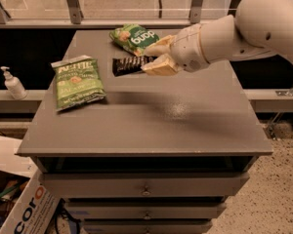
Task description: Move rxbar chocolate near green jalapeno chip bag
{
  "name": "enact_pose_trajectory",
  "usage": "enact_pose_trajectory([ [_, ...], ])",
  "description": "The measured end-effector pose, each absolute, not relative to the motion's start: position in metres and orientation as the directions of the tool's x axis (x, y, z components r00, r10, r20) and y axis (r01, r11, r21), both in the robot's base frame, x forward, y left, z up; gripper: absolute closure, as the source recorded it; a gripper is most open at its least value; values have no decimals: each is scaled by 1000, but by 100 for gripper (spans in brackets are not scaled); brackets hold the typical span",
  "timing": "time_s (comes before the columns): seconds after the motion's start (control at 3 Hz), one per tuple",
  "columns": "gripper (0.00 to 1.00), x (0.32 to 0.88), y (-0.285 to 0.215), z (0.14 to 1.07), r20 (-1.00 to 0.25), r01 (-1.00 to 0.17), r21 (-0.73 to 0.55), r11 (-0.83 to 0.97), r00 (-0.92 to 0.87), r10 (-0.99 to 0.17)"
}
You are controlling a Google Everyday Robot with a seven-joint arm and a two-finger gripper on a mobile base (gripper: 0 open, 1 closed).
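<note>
My gripper is going to let go of the rxbar chocolate on the grey table, touching the right side edge of the green jalapeno chip bag (101, 87).
The rxbar chocolate (128, 65), a slim dark bar with pale lettering, hangs a little above the grey table top (151, 126); its shadow lies on the surface below. My gripper (152, 59) reaches in from the right and is shut on the bar's right end, one tan finger above it and one below. The green jalapeno chip bag (77, 83) lies flat at the table's left side, to the left of the bar and slightly nearer the front, a short gap away.
A darker green puffy bag (135, 37) lies at the back of the table, just behind the bar and gripper. A soap dispenser (11, 83) stands on a ledge at left. Drawers (145, 186) sit below the top; cardboard boxes (24, 208) are on the floor at left.
</note>
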State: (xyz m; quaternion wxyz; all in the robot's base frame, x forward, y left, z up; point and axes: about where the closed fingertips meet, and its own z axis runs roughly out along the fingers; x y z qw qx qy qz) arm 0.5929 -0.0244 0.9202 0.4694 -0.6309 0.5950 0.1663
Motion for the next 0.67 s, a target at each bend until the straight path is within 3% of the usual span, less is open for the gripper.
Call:
enact_pose_trajectory([
  [0.67, 100, 635, 23, 897, -735, -884, -441, 157, 256, -627],
])
